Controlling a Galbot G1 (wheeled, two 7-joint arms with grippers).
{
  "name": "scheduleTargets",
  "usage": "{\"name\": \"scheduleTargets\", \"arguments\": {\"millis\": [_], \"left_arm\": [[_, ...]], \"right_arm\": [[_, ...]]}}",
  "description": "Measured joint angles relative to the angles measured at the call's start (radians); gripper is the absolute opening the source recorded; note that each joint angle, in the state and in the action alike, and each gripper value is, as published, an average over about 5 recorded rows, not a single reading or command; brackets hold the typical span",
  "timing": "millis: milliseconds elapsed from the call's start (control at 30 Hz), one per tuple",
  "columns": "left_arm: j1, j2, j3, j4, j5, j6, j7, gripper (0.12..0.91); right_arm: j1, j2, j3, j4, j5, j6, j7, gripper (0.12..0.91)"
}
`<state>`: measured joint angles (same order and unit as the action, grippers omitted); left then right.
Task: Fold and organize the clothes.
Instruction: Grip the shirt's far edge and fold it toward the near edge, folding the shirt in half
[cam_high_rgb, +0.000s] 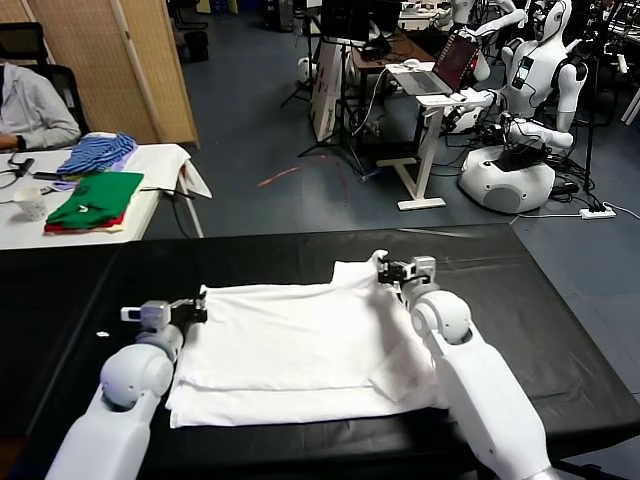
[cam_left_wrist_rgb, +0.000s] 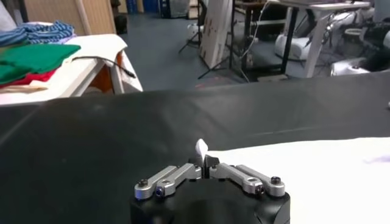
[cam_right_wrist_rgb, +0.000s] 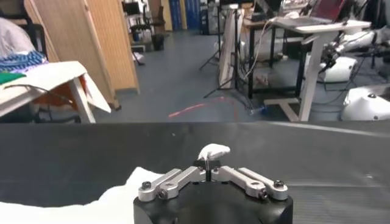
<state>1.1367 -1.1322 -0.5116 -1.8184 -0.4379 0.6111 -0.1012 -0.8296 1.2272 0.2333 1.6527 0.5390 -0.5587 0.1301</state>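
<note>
The robot's left gripper needs to release the white T-shirt's far corner on the doubled near edge (cam_high_rgb: 192, 383), at that corner's own end.
The clothes, a plain white T-shirt (cam_high_rgb: 300, 345), lie partly folded on the black table (cam_high_rgb: 560, 320). My left gripper (cam_high_rgb: 197, 309) is at the shirt's far left corner, shut on a pinch of white cloth that sticks up between its jaws (cam_left_wrist_rgb: 201, 148). At the far right corner my right gripper (cam_high_rgb: 385, 270) is shut on another tuft of the shirt (cam_right_wrist_rgb: 213, 150). The shirt's near edge lies doubled in front of both arms. No printed graphic shows.
A white side table (cam_high_rgb: 150, 170) at the back left carries a folded green garment (cam_high_rgb: 95, 198) over a red one and a blue-striped cloth (cam_high_rgb: 95, 153). A seated person (cam_high_rgb: 30, 105) is behind it. Desks, a laptop and other robots stand beyond the black table.
</note>
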Motion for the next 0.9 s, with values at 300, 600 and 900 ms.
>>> {"name": "scheduleTargets", "arguments": {"millis": [300,600,900], "left_arm": [[0.077,0.011,-0.04,-0.103,-0.011,0.024,0.002,0.172],[0.165,0.027,-0.078,-0.215,-0.013,0.088,0.009,0.171],[0.257,0.047,-0.113,-0.298,0.016,0.126,0.051,0.17]], "right_arm": [[-0.157,-0.027,0.063,0.219,-0.016,-0.021,0.005,0.14],[-0.332,-0.034,0.135,0.394,-0.032,-0.107,0.052,0.14],[-0.431,-0.037,0.19,0.481,-0.033,-0.177,0.09,0.14]]}}
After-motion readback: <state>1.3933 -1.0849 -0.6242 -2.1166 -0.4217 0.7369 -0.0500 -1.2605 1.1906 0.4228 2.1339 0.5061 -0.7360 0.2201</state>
